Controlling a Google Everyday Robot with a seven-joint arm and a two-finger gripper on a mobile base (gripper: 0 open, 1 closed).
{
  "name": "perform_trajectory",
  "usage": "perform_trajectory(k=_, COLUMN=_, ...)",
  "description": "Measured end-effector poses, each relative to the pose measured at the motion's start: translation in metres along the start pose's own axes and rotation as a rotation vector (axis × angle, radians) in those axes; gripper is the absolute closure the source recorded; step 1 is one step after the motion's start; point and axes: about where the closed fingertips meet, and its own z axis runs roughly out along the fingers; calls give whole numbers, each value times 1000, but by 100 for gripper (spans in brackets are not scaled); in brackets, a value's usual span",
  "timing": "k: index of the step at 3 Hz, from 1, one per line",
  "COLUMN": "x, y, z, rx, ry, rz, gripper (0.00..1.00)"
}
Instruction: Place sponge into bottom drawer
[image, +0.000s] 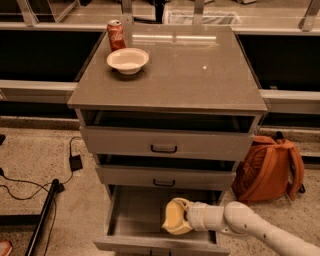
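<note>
My gripper should release the sponge on the bottom drawer's inside (175, 215), close to its middle and a little toward the side where the orange backpack is.
The grey cabinet's bottom drawer (131, 220) is pulled out, a wide shallow grey tray. My gripper (176, 217) reaches in from the lower right on a white arm, with pale yellow fingers (173, 218). The gripper sits low inside the drawer, right of its middle, close to the drawer floor; I cannot tell whether it touches it.
A white bowl (127, 60) and a red soda can (116, 34) stand on the cabinet top at the back left. An orange backpack (267, 170) leans on the floor to the right. Black cables (30, 192) lie on the floor to the left.
</note>
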Motion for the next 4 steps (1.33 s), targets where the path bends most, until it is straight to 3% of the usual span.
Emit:
perform_trajectory(k=1, x=69, y=-27, z=20, rx=97, ry=3, rz=30, gripper=100)
perform_trajectory(k=3, x=145, y=-50, z=69, rx=86, ry=55, rz=77, gripper=100)
perform_trajectory(k=4, x=160, y=-56, z=90, rx=92, ry=54, rz=90, gripper=100)
